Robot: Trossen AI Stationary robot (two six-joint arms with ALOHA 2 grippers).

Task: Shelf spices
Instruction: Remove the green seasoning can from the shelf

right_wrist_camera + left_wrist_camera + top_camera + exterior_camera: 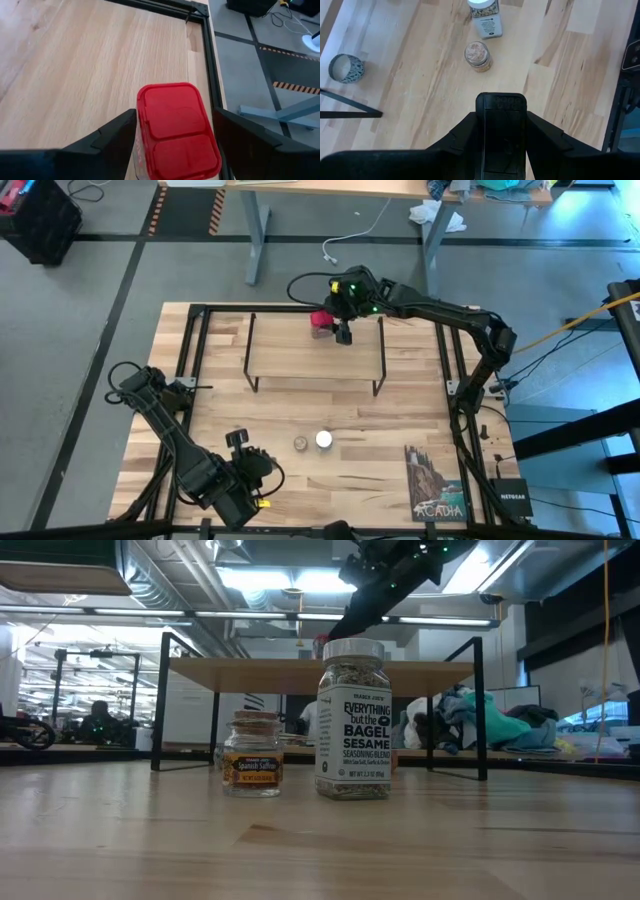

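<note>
Next, I set the dark square tin down with my left gripper on the bare wood [266,466] beside the tiny cork-topped jar and let go.
The light-wood shelf [315,360] stands on the table's far half. The red square tin [320,320] is at the shelf's far edge, and what it rests on is hidden. My right gripper [175,130] is open, with its fingers close on either side of the red tin [175,130]. My left gripper [240,448] hangs above the table's near left part, shut on the dark square tin [501,130]. The tiny cork-topped jar [300,443] and the white-capped clear jar [323,439] stand upright on the table in front of the shelf. My left gripper pinches the dark tin's two opposite side walls [479,131] between its two fingers. The fingers slant down from the near left and lie along the tin. The tin is lifted clear of the table, with one flat embossed face [501,102] toward the wrist camera.
A book titled Acadia [435,480] lies at the table's near right. A small patterned ring-shaped thing [346,68] sits on the wood near a black wire leg [350,106]. A black frame [190,340] edges the table. Bare wood lies between the jars and the book.
</note>
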